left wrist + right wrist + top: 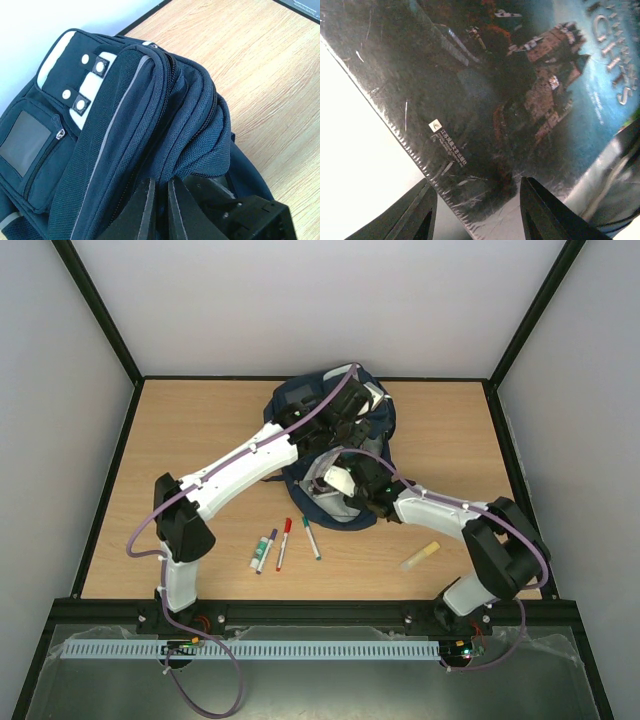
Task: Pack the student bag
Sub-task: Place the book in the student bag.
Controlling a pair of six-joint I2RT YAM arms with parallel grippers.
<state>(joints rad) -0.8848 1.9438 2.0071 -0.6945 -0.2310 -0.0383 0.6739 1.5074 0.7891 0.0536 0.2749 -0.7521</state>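
My left gripper is going to let go of the fold of navy fabric over the grey lining at the bag's near opening (343,508).
The student bag (386,426), navy with white patches, lies at the back middle of the table. In the left wrist view the bag (125,125) fills the frame, zips and a clear pocket showing. My left gripper (160,186) is shut on a fold of the bag's navy fabric beside a zip; from above the left gripper (338,428) sits over the bag's top. My right gripper (357,494) is at the bag's near opening. In its wrist view the right gripper (477,185) stands open, with the corner of a shrink-wrapped dark-covered book (495,100) in the gap.
Three markers (283,543) lie on the wood in front of the bag, between the arms. A pale yellow stick (420,556) lies near the right arm's base. Black frame rails edge the table (200,440), with white walls behind.
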